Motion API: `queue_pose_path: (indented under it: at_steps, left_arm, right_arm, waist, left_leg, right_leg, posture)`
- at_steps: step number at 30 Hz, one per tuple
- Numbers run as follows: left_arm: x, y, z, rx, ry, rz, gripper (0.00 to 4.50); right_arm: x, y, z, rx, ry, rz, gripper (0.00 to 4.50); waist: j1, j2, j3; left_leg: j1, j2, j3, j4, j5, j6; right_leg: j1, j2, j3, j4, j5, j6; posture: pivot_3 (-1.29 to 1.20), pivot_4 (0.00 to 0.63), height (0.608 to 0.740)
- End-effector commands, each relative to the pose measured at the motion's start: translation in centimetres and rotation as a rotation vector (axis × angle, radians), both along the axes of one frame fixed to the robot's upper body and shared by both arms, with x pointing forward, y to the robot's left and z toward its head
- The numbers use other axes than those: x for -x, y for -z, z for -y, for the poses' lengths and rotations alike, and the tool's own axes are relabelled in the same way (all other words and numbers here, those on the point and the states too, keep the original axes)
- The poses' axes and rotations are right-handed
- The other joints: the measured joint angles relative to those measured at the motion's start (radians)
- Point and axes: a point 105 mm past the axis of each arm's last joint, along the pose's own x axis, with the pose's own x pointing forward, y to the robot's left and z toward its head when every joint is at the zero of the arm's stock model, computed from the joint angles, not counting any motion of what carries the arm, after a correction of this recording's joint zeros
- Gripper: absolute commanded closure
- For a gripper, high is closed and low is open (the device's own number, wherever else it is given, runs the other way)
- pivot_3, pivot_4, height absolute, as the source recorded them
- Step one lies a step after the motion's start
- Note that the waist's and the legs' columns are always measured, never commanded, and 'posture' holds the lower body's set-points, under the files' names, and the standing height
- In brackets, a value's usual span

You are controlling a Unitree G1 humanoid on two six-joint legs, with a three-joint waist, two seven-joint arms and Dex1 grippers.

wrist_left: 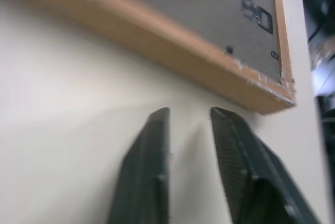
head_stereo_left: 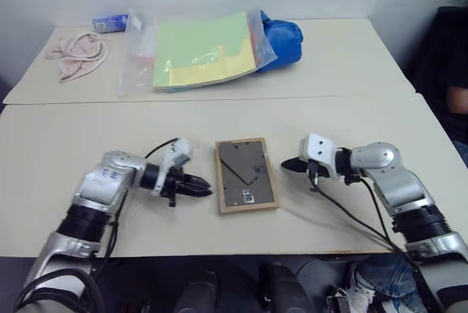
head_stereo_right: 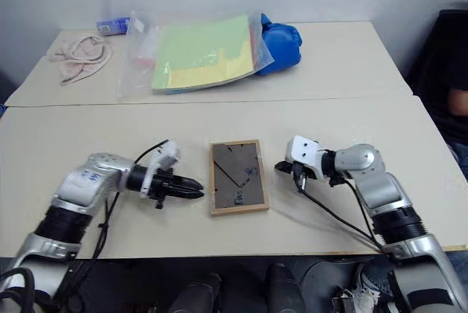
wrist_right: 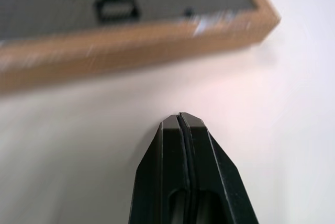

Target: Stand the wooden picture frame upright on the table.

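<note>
The picture frame's side lies flat past the left gripper's slightly parted fingers, so the robot should open them wider and take that side point(head_stereo_left: 220, 199) from above and below.
The wooden picture frame point(head_stereo_left: 246, 175) lies flat on the table point(head_stereo_left: 66, 152) with its dark grey back panel up and its stand leg folded against it. My left gripper point(head_stereo_left: 205, 189) is just off the frame's left edge, low over the table and pointing at it. In the left wrist view its fingers point(wrist_left: 156, 145) stand a little apart with bare table between them, so it is open and holds nothing. My right gripper point(head_stereo_left: 286, 165) points at the frame's right edge from a short gap away. Its fingertips point(wrist_right: 172, 130) are pressed together, shut on nothing.
A second table point(head_stereo_left: 344, 57) abuts at the back, carrying a clear bag of green-yellow paper point(head_stereo_left: 197, 53), a blue bundle point(head_stereo_left: 284, 39), a pink cloth point(head_stereo_left: 79, 53) and a small blue packet point(head_stereo_left: 110, 22). A person's arm point(head_stereo_left: 458, 98) shows at the right edge.
</note>
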Motion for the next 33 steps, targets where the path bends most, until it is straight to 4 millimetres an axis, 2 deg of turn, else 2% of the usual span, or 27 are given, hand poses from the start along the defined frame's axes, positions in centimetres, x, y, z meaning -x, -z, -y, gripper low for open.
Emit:
queue_pose_path:
  at_steps: [1,5,8,11,13,17,19,24,27,33]
  left_arm:
    - [1.4,-1.2,-0.3,0.119,-0.104,-0.246,2.16]
    - [2.3,-0.4,0.1,0.139,-0.189,-0.400,0.92]
    - [2.6,0.0,1.0,0.236,-0.196,-0.509,0.11]
    - [2.7,1.3,1.5,0.184,-0.215,-0.528,0.03]
    - [2.4,2.0,2.6,0.153,-0.215,-0.534,0.03]
    - [1.9,2.5,4.6,0.140,-0.197,-0.540,0.03]
    - [1.5,2.5,5.3,0.142,-0.200,-0.537,0.03]
    - [0.4,1.0,7.3,0.208,-0.174,-0.521,0.03]
    - [-0.5,-0.1,7.3,0.256,-0.181,-0.503,0.56]
    - [-0.6,-1.3,6.9,0.306,-0.168,-0.499,2.42]
  right_arm:
    - [1.2,-0.3,-0.4,0.078,-0.110,0.047,4.50]
    - [2.1,0.1,-0.9,0.132,-0.189,0.062,4.50]
    - [2.4,0.1,-1.9,0.129,-0.215,0.071,4.50]
    - [2.7,0.5,-2.9,0.129,-0.240,0.068,4.50]
    - [3.1,0.8,-4.0,0.118,-0.265,0.063,4.50]
    - [3.2,0.6,-5.3,0.084,-0.268,0.060,4.50]
    - [3.2,0.5,-5.5,0.070,-0.263,0.050,4.50]
    - [3.4,0.7,-5.1,0.078,-0.251,0.047,4.50]
    - [3.4,0.8,-4.7,0.078,-0.232,0.043,4.50]
    - [3.5,0.5,-4.7,0.037,-0.195,0.046,4.50]
  waist:
    - [-0.003,0.000,0.000]
    - [0.001,0.000,0.000]
    - [0.005,0.000,-0.001]
    - [0.006,0.000,-0.001]
    - [0.009,-0.001,-0.003]
    - [0.028,0.000,-0.005]
    - [0.037,0.000,-0.006]
    - [0.052,0.000,-0.006]
    - [0.054,0.000,-0.006]
    - [0.032,0.000,-0.005]
  left_leg:
    - [0.000,0.000,0.000,0.000,0.000,0.000]
    - [0.000,0.000,0.000,0.000,0.000,0.000]
    - [0.000,0.000,0.000,0.001,0.000,0.000]
    - [0.001,-0.001,0.000,0.002,0.000,0.000]
    - [0.001,-0.001,0.000,0.002,0.000,0.000]
    - [0.003,-0.003,-0.002,0.003,0.000,0.000]
    - [0.004,-0.004,-0.003,0.004,0.000,0.000]
    - [0.009,-0.008,-0.006,0.004,0.001,0.002]
    - [0.009,-0.008,-0.006,0.003,0.001,0.003]
    - [0.009,-0.007,-0.006,0.002,0.001,0.002]
  right_leg:
    - [0.000,0.000,0.000,0.000,0.000,0.000]
    - [0.000,0.000,0.000,0.000,0.000,0.000]
    - [0.000,0.000,0.000,0.001,0.000,0.000]
    - [0.000,0.000,0.000,0.001,0.000,0.000]
    - [0.001,-0.001,0.000,0.001,0.000,0.000]
    - [0.005,-0.002,0.000,0.001,0.000,0.000]
    - [0.006,-0.003,0.000,0.000,0.000,0.000]
    - [0.015,-0.003,-0.002,-0.003,0.001,0.003]
    - [0.015,-0.003,-0.002,-0.004,0.002,0.003]
    - [0.014,-0.004,-0.001,-0.004,0.002,0.003]
  posture:
    - [0.00,0.150,0.740]
    - [0.00,0.150,0.740]
    - [0.00,0.150,0.740]
    - [0.00,0.150,0.740]
    - [0.00,0.150,0.740]
    - [0.00,0.150,0.740]
    - [0.00,0.150,0.740]
    - [0.00,0.150,0.740]
    - [0.00,0.150,0.740]
    - [0.00,0.150,0.740]
